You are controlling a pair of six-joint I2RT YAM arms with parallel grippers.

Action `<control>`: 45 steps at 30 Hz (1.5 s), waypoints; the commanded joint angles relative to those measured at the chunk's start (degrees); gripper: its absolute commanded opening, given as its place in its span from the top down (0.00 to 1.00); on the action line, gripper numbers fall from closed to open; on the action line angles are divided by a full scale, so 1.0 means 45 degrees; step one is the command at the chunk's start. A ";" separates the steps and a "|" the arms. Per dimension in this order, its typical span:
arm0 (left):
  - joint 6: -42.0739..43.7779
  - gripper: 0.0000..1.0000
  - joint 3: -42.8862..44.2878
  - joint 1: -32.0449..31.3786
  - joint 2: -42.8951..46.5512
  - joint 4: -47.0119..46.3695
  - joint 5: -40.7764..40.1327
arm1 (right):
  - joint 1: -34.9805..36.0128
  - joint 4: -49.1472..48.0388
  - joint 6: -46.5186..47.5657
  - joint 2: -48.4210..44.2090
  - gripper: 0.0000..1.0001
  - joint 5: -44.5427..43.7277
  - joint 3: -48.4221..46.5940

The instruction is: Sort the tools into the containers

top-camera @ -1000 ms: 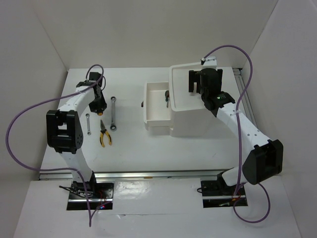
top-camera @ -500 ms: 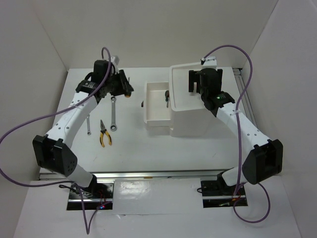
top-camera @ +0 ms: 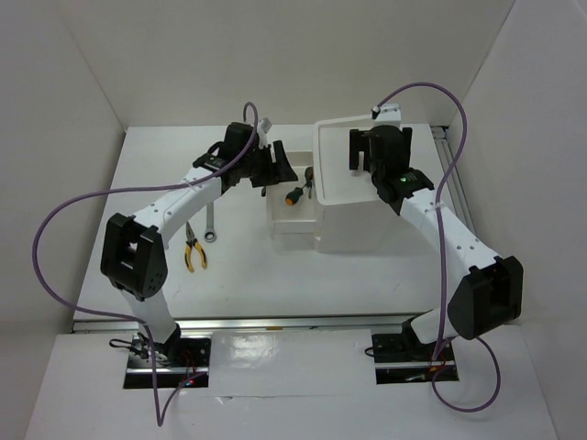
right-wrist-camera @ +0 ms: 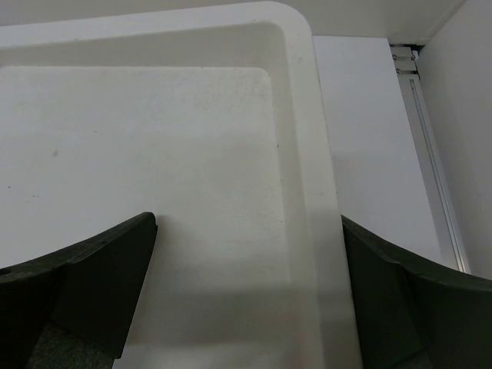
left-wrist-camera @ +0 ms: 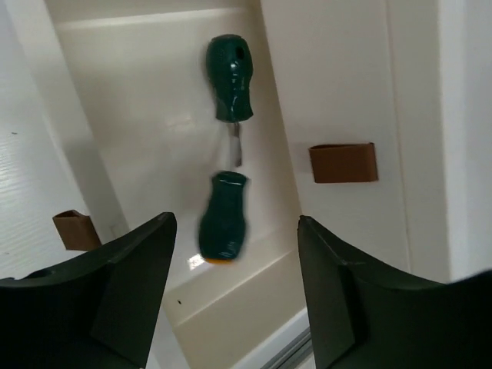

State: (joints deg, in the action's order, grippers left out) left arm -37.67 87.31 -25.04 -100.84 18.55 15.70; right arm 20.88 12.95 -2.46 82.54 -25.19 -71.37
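My left gripper should close beside the brown tab on the drawer's front [top-camera: 264,192] [left-wrist-camera: 77,230], because its closed fingers will push the drawer shut.
My left gripper [top-camera: 281,169] [left-wrist-camera: 234,307] hangs open over the pulled-out drawer [top-camera: 280,223] of the white box unit [top-camera: 358,220]. Below its jaws in the left wrist view, a blurred green-handled screwdriver [left-wrist-camera: 223,225] with an orange end is apart from both fingers. It also shows in the top view [top-camera: 293,194]. A second green-handled screwdriver [left-wrist-camera: 230,77] lies further in the drawer [left-wrist-camera: 154,100]. My right gripper [top-camera: 371,151] [right-wrist-camera: 246,300] is open and empty over the top tray [right-wrist-camera: 296,115]. Yellow-and-black pliers [top-camera: 192,248] and a silver wrench [top-camera: 210,224] lie on the table at left.
Two small brown tabs [left-wrist-camera: 344,162] [left-wrist-camera: 72,229] stick out beside the drawer. White walls enclose the table on the left, back and right. A metal rail [top-camera: 275,323] runs along the near edge. My left arm [top-camera: 174,197] spans the table's left half.
My left arm swung from the table's left side to over the open drawer, carrying the orange-ended screwdriver. Its jaws have opened and the screwdriver is now in the drawer. The right arm has not moved.
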 commanded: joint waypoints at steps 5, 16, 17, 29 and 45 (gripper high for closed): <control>-0.0902 0.41 -0.1469 0.0329 0.1565 -0.0021 -0.4633 | 0.0847 0.2982 -0.1329 0.1501 0.00 0.2121 0.0998; -0.0926 1.00 -0.2726 -0.0060 0.1025 0.0330 -0.7804 | 0.0847 0.2982 -0.1329 0.1618 0.00 0.2121 0.0998; -0.0926 1.00 -0.2606 -0.0216 0.0751 0.0332 -0.7652 | 0.0847 0.2982 -0.1329 0.1734 0.00 0.2121 0.0998; 0.0596 0.95 -0.2038 -0.1194 -0.0678 -0.4354 -0.2789 | 0.0965 0.3234 -0.1211 0.1988 0.00 0.1965 0.0882; -0.1176 0.70 0.0444 -0.1860 -0.2982 -0.2466 -0.2977 | 0.1082 0.3353 -0.1211 0.2224 0.00 0.1711 0.0880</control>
State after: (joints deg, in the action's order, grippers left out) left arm -37.56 87.46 -33.06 -113.56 5.93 4.36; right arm 21.65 13.21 -3.16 84.18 -28.97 -72.51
